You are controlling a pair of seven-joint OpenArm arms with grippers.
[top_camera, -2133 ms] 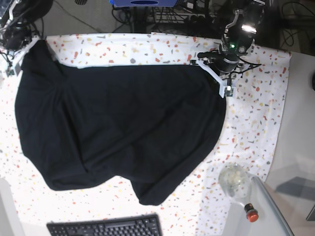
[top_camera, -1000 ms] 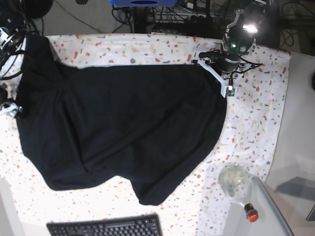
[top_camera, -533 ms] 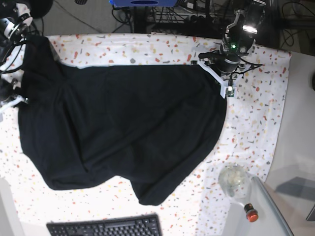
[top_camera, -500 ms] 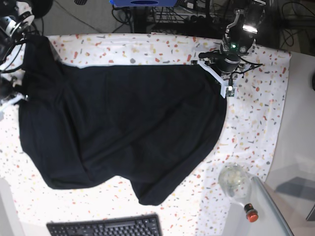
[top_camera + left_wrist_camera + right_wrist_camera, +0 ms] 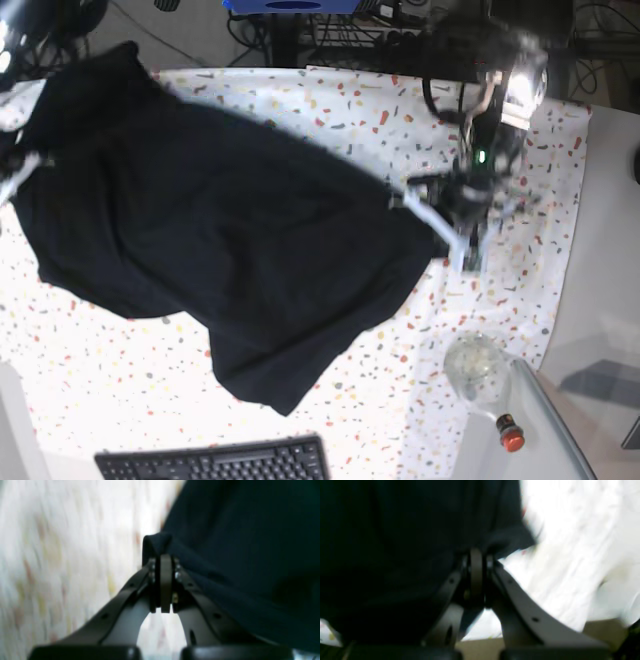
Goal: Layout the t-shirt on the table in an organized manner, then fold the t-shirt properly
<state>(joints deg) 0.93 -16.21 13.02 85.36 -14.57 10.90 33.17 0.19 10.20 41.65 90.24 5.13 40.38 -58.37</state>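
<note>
Next, my right gripper releases the edge of the black t-shirt, now stretched over the table, on the speckled table's back corner [image 5: 22, 148], near the cables.
The black t-shirt [image 5: 230, 230] hangs stretched between both grippers over the speckled table [image 5: 330, 100], blurred with motion. Its lower part still trails near the keyboard. My left gripper [image 5: 448, 228], on the right of the base view, is shut on the shirt's right edge. The left wrist view shows its jaws [image 5: 162, 557] pinching a small fold of the black t-shirt [image 5: 250, 542]. My right gripper [image 5: 22, 168] at the far left edge is shut on the opposite edge. In the right wrist view its jaws [image 5: 476, 555] grip the dark t-shirt [image 5: 395, 542].
A black keyboard [image 5: 215, 462] lies at the table's front edge. A round glass jar [image 5: 478, 368] and a small red-capped object [image 5: 511, 432] sit at the front right. A plain grey side surface [image 5: 605, 250] borders the table on the right. Cables and equipment crowd the back edge.
My right gripper has shut on the shirt's left edge. Both arms have swung, the left gripper moving toward the table's front, and the shirt has risen and shifted from its flat spread.
</note>
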